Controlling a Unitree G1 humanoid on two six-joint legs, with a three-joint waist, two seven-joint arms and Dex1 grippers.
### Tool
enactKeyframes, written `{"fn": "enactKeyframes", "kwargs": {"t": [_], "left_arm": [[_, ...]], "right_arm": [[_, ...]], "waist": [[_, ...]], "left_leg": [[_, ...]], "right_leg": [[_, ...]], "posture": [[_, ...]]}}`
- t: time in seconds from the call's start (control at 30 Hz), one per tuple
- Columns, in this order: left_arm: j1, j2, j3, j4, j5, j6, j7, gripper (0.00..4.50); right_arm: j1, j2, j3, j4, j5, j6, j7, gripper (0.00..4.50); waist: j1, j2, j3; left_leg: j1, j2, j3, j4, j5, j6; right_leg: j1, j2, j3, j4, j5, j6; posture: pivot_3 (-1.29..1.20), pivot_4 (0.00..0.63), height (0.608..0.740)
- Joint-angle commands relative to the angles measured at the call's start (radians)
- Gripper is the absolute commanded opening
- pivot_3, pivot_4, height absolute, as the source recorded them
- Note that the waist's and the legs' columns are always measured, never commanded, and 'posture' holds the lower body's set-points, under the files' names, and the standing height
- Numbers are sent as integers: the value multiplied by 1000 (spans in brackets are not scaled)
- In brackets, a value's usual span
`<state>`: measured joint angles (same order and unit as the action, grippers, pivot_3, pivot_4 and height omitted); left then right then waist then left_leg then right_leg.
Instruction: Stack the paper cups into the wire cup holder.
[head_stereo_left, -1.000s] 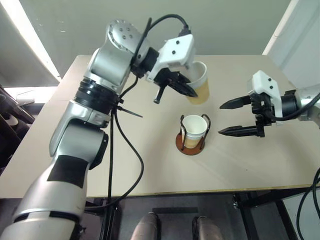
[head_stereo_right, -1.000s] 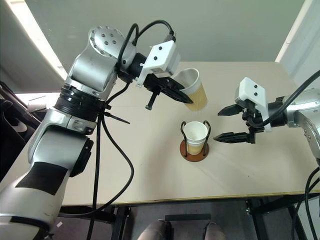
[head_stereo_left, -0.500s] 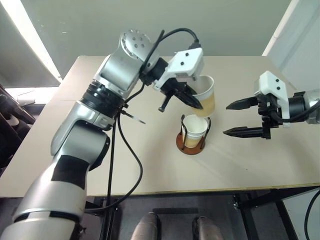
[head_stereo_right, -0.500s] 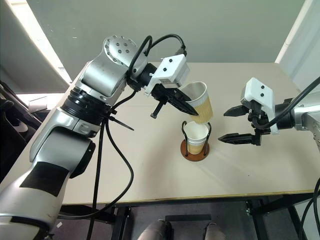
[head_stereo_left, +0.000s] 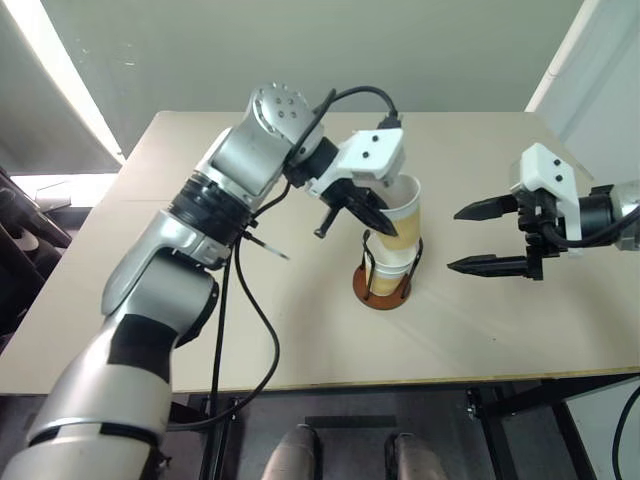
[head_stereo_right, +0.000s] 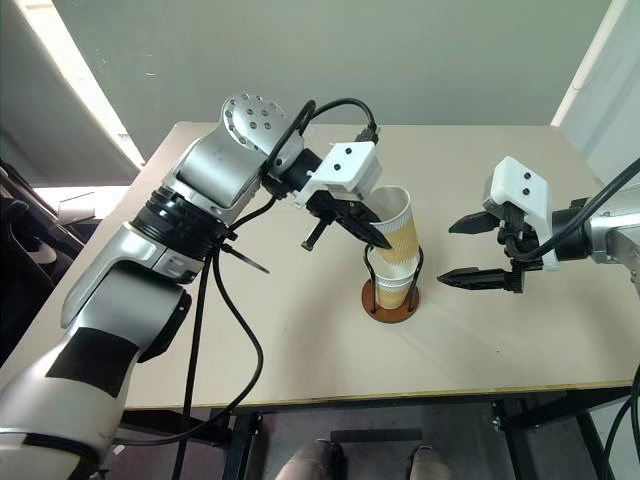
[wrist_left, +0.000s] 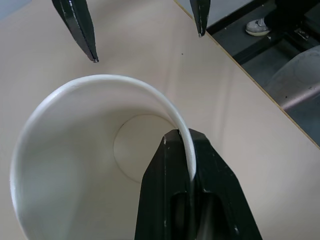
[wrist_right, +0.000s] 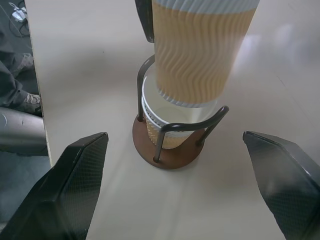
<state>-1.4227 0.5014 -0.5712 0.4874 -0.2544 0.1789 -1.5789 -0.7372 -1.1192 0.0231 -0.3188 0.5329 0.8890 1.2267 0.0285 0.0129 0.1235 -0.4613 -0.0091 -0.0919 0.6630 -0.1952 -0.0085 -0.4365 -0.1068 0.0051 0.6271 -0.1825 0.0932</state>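
I will release my left gripper's paper cup, now hanging over the wire cup holder, inside the other paper cup (head_stereo_left: 394, 254) between the black wire loops.
My left gripper (head_stereo_left: 377, 214) is shut on the rim of a paper cup (head_stereo_left: 405, 216), one finger inside the white wall and one outside. The cup hangs slightly tilted right over the wire cup holder (head_stereo_left: 381, 294), its bottom at the mouth of another paper cup (wrist_right: 161, 119) that sits inside the black wire loops. In the left wrist view the fingers (wrist_left: 200, 190) pinch the white rim (wrist_left: 100, 82). My right gripper (head_stereo_left: 455, 240) stands open to the right of the holder, level with the cups, with nothing between its fingers.
The pale wooden table (head_stereo_left: 500, 330) carries the holder near its middle. Its front edge runs close below the holder, with dark floor and black frame legs beyond. A black cable hangs from my left arm over the table's left part.
My left gripper has carried the cup down and toward the holder, from up behind it to right over the cup inside. The right gripper has moved a little to the right, away from the holder, and stayed open.
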Motion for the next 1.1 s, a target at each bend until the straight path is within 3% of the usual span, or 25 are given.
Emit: {"fn": "enactKeyframes", "kwargs": {"t": [0.03,1.1], "left_arm": [[4,13,-4,-30,-2,-17,-36,15],[-20,-94,14,131,159,-167,-36,15]], "right_arm": [[-10,-21,-37,-14,11,-6,-4,4500],[15,-34,-51,-26,24,-8,-33,4500]], "waist": [[0,0,0],[5,0,0]], "left_leg": [[0,0,0,0,0,0],[0,0,0,0,-1,0]], "right_leg": [[0,0,0,0,0,0],[1,0,0,0,0,2]], "posture": [[0,150,740],[0,150,740]]}}
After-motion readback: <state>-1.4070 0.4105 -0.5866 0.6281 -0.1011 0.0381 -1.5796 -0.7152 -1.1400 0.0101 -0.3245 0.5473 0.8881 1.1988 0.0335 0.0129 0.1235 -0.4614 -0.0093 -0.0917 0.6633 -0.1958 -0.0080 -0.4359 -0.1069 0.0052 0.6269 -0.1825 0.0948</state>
